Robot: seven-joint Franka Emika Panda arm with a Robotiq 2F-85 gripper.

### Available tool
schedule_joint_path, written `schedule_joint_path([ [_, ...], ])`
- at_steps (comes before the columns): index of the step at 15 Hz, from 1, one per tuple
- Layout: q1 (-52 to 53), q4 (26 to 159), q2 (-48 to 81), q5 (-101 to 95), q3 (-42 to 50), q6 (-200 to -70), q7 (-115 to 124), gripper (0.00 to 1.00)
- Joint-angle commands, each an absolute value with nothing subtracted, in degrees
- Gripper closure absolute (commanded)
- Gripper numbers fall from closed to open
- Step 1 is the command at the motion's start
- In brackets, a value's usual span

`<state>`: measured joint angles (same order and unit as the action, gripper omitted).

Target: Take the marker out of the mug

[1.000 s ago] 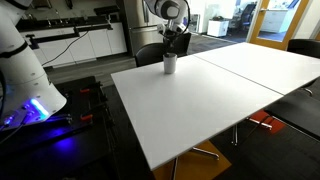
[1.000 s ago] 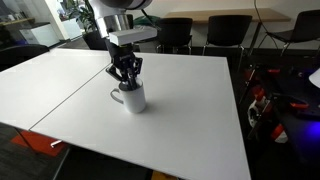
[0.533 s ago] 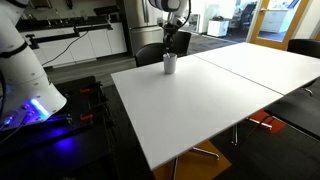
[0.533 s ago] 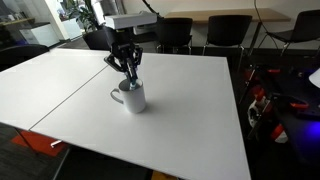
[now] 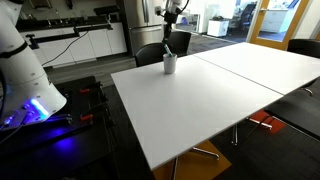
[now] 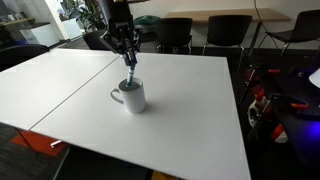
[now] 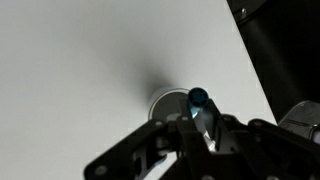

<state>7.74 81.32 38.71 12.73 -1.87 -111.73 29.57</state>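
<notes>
I should let go of the marker, which now hangs over the mug, on the open white table (image 5: 180, 83) near the mug, away from the dark chairs.
The small light grey-white mug (image 6: 131, 97) stands on the big white table (image 6: 190, 110); it also shows in an exterior view (image 5: 170, 64) near the far edge. My gripper (image 6: 128, 60) is above the mug, shut on the thin light marker (image 6: 131, 76), which hangs down with its lower end at about the mug's rim. In the wrist view the marker's bluish end (image 7: 198, 98) sticks out from between the fingers (image 7: 203, 125), over the mug's opening (image 7: 163, 104).
Dark chairs (image 6: 221, 33) stand along the table's far side. A seam (image 6: 70, 85) splits the table into two tops. My arm's base with blue light (image 5: 30, 100) stands on a black stand beside the table.
My gripper has risen straight up from the mug with the marker held in it; the marker has come up almost out of the mug. The mug has not moved.
</notes>
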Motion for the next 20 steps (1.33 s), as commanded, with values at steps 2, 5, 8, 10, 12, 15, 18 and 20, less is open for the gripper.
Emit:
schedule_joint_path([
  [2,8.15,89.42,29.68,13.33,-1.33,-111.18,31.2,0.95],
  [5,8.21,93.08,25.32,12.94,-0.94,-112.2,32.1,0.95],
  [8,8.19,96.61,21.63,12.07,0.14,-113.16,35.95,0.95],
  [10,7.85,98.4,20.1,11.34,0.99,-113.48,38.71,0.95],
  [12,7.3,99.48,19.75,10.82,1.93,-113.92,41.01,0.95],
  [15,6.03,99.89,21.02,10.69,3.32,-114.88,43.84,0.95],
  [18,4.57,99.81,22.79,10.43,4.74,-115.27,45.89,0.95],
  [20,4.03,99.21,24.24,9.52,5.95,-115.13,48.81,0.95],
])
